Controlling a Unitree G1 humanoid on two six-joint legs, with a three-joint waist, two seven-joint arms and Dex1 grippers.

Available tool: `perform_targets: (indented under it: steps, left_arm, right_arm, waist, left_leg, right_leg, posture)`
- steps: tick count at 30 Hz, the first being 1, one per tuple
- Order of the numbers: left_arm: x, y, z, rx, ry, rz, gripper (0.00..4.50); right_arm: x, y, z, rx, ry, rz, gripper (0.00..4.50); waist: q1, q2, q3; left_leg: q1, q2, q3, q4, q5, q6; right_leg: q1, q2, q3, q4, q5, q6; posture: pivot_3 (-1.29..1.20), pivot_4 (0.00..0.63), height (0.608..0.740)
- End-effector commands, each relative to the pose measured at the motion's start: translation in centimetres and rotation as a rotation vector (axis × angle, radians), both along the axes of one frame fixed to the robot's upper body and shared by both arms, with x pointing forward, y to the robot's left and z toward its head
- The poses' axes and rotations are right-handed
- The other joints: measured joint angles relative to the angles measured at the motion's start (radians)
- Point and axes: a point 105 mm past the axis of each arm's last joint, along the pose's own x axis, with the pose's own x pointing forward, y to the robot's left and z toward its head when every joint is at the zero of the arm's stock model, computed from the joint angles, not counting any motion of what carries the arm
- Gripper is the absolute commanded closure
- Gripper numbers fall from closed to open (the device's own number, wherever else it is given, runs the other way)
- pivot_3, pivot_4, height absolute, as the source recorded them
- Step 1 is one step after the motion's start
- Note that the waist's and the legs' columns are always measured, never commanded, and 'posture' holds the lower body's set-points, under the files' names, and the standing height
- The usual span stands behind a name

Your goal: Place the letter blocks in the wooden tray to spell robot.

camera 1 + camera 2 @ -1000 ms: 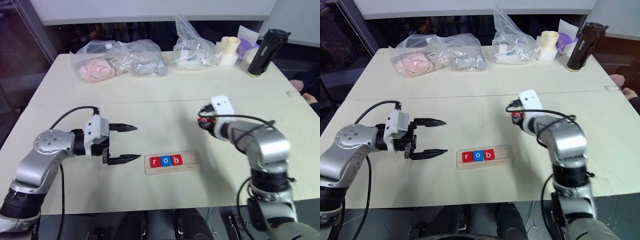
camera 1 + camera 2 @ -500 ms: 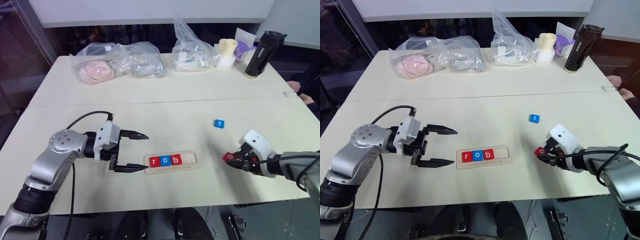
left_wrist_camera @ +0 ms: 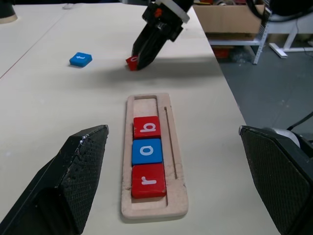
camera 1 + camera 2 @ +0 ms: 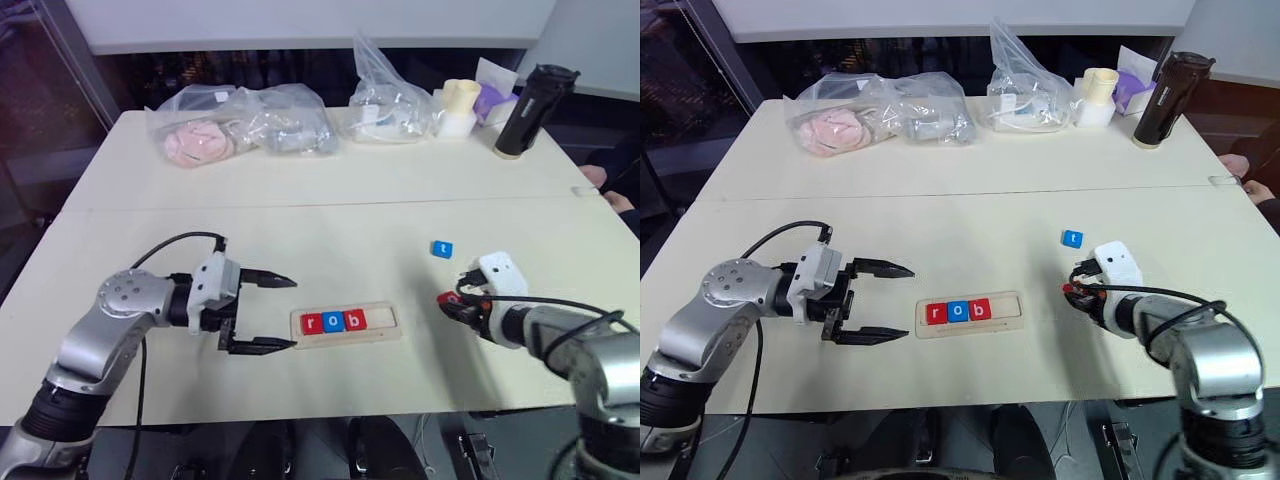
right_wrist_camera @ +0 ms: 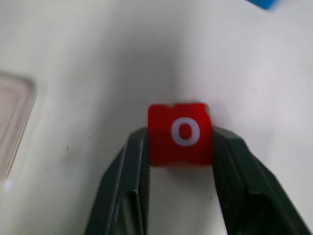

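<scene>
The red o block's side facing the red b is under my right gripper's finger, so I need to put the block down and pinch its front and back sides (image 5: 181, 162).
The wooden tray (image 4: 391, 321) lies near the table's front edge, holding a red r (image 4: 311, 323), a blue o (image 4: 333, 322) and a red b (image 4: 354, 320) from its left end; its right part is bare wood. A blue t block (image 4: 442, 249) lies flat to the tray's right and farther back. My right gripper (image 4: 455, 303) is shut on a red o block (image 5: 180, 133), low over the table just right of the tray. My left gripper (image 4: 294, 313) stands open just left of the tray, its fingers level and pointing at the tray's end, with nothing between them.
Clear plastic bags (image 4: 240, 120) with soft items, another bag (image 4: 390, 100), a cream cup (image 4: 458, 105) and a black bottle (image 4: 525, 110) line the table's far side. A person's hand (image 4: 600, 180) rests at the right edge.
My right arm has come down and back from over the table's middle to just right of the tray, still gripping the red o. The blue t is now uncovered. The left gripper has moved toward the front and a little right.
</scene>
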Motion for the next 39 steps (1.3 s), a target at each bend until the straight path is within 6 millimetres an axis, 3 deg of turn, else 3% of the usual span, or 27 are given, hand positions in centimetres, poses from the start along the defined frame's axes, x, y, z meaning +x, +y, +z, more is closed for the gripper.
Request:
perform_targets:
  steps: [1, 7, 13, 20, 27, 30, 36, 39]
  left_arm:
    - [-0.3, 0.1, 0.7, -0.002, -0.033, 0.004, 0.0]
    - [-0.2, -0.1, 0.7, -0.004, -0.031, 0.0, 0.0]
    - [-0.1, -0.2, 0.6, -0.003, -0.033, -0.003, 0.0]
    - [-0.2, -0.3, 0.7, -0.01, -0.033, -0.004, 0.0]
    - [-0.1, -0.5, 0.6, -0.012, -0.031, -0.009, 0.0]
    - [0.0, -0.7, 0.7, -0.015, -0.034, -0.011, 0.0]
    - [0.1, -0.5, 0.9, -0.007, -0.042, -0.012, 0.0]
    - [0.1, -0.3, 1.3, -0.003, -0.052, -0.01, 0.0]
  right_arm:
    - [-1.1, -0.5, 0.6, -0.051, -0.054, -0.15, 3.35]
    - [-2.6, 0.3, -0.4, -0.055, -0.058, -0.21, 3.35]
    - [-2.6, 1.1, -0.3, -0.025, -0.072, -0.2, 3.35]
    - [-3.0, 1.5, -0.6, -0.013, -0.055, -0.164, 0.03]
    - [-2.4, 2.3, 4.7, -0.133, -0.037, 0.479, 0.03]
    - [-2.5, 1.5, 6.1, -0.204, -0.058, 0.75, 0.03]
    - [-1.2, -2.1, 4.7, -0.323, -0.004, 1.003, 0.03]
    - [-0.1, -3.7, 3.4, -0.323, 0.034, 1.014, 0.03]
  waist:
    - [0.001, 0.0, 0.0]
    - [-0.003, 0.0, 0.0]
    - [-0.004, 0.0, 0.0]
    - [-0.006, 0.0, 0.0]
    - [-0.004, 0.002, 0.002]
    - [0.001, 0.002, 0.002]
    - [-0.007, 0.001, 0.003]
    - [-0.005, 0.002, 0.004]
  left_leg:
    - [0.0, 0.0, 0.0, 0.0, 0.0, 0.0]
    - [-0.001, 0.0, 0.0, -0.002, 0.0, 0.0]
    - [0.0, 0.0, 0.0, -0.002, 0.0, 0.0]
    - [0.0, 0.0, 0.0, -0.002, 0.0, 0.0]
    - [0.0, 0.0, 0.001, -0.002, -0.001, 0.002]
    - [0.0, 0.0, 0.0, -0.003, -0.001, 0.003]
    - [0.0, 0.0, 0.003, -0.002, -0.003, 0.005]
    - [0.002, 0.0, 0.003, 0.0, -0.003, 0.005]
  right_leg:
    - [0.0, 0.0, 0.0, -0.001, 0.0, 0.0]
    - [0.0, 0.0, 0.0, -0.003, 0.0, 0.0]
    - [0.0, 0.0, 0.0, -0.003, 0.0, -0.001]
    - [0.0, 0.0, 0.0, -0.003, 0.0, -0.001]
    - [0.003, 0.001, -0.001, -0.008, 0.0, -0.001]
    - [0.003, 0.002, -0.002, -0.009, 0.0, 0.0]
    - [0.005, 0.001, -0.001, -0.011, 0.001, 0.002]
    - [0.006, 0.001, -0.001, -0.011, 0.001, 0.002]
  posture:
    - [0.0, 0.15, 0.74]
    - [0.0, 0.15, 0.74]
    - [0.0, 0.15, 0.74]
    - [0.0, 0.15, 0.74]
    - [0.0, 0.15, 0.74]
    - [0.0, 0.15, 0.74]
    - [0.0, 0.15, 0.74]
    - [0.0, 0.15, 0.74]
